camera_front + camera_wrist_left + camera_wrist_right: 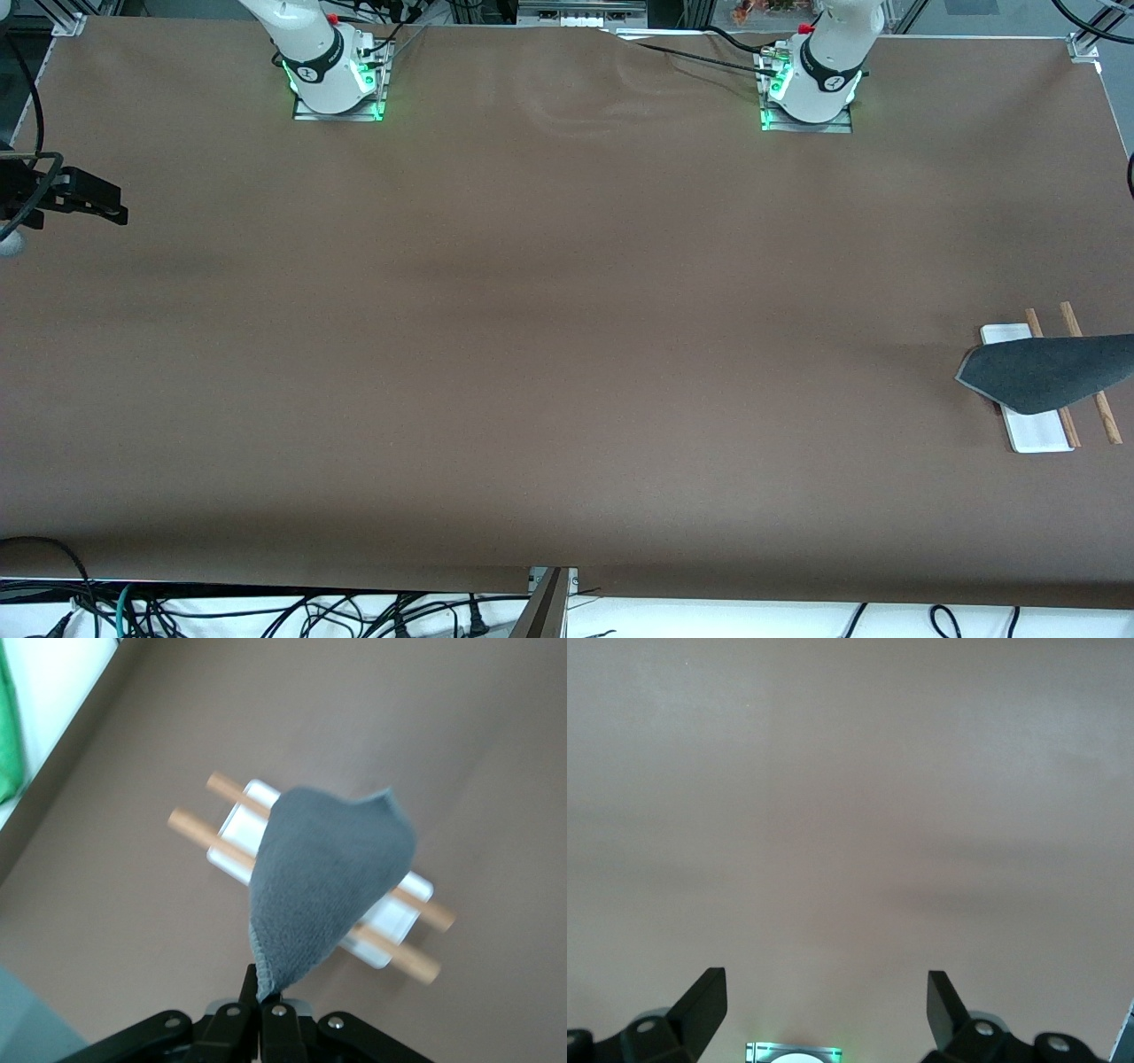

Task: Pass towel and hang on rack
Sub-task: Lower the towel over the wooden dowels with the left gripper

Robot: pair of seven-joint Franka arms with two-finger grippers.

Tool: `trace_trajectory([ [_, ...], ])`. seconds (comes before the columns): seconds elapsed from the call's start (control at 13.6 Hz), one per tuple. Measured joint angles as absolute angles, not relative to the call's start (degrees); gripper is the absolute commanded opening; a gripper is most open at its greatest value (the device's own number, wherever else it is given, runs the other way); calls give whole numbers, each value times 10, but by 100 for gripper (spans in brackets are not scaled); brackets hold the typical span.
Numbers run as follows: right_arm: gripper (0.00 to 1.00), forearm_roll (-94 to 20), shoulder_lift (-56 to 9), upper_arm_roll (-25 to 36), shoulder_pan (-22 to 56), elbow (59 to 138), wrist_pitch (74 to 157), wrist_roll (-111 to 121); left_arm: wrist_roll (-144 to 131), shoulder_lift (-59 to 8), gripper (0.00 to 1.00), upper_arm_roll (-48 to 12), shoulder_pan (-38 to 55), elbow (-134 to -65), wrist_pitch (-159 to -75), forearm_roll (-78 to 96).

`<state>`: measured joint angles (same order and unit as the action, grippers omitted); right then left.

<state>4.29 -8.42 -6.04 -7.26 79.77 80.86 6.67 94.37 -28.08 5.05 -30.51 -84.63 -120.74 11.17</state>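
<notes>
My left gripper is to release the dark grey towel across the middle of the rack's two light-wood rods [321,873].
The dark grey towel [1045,368] hangs in the air over the rack [1036,431] at the left arm's end of the table. The rack has a flat white base and two light-wood rods [1105,416]. In the left wrist view my left gripper [263,988] is shut on one corner of the towel [328,877], which drapes down above the rods [190,826] and the white base [232,828]. The left gripper itself lies outside the front view. My right gripper [827,983] is open and empty over bare table at the right arm's end [89,199].
The brown table edge [567,580] runs along the side nearest the front camera, with cables below it. The two arm bases [337,80] [811,89] stand at the table's other long edge. The rack sits close to the table's end.
</notes>
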Motion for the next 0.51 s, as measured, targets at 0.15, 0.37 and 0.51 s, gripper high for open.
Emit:
trace_trajectory([
  [0.15,100,43,-84,-58,-73,801,809,67,969,-312,0,50,-333,-820,-1207,134],
  [0.37,100,43,-88,-54,-73,803,809,67,996,-337,0,50,-356,-807,-1207,156],
  [0.51,100,43,-91,-53,-73,803,810,66,1019,-346,0,50,-365,-796,-1207,167],
])
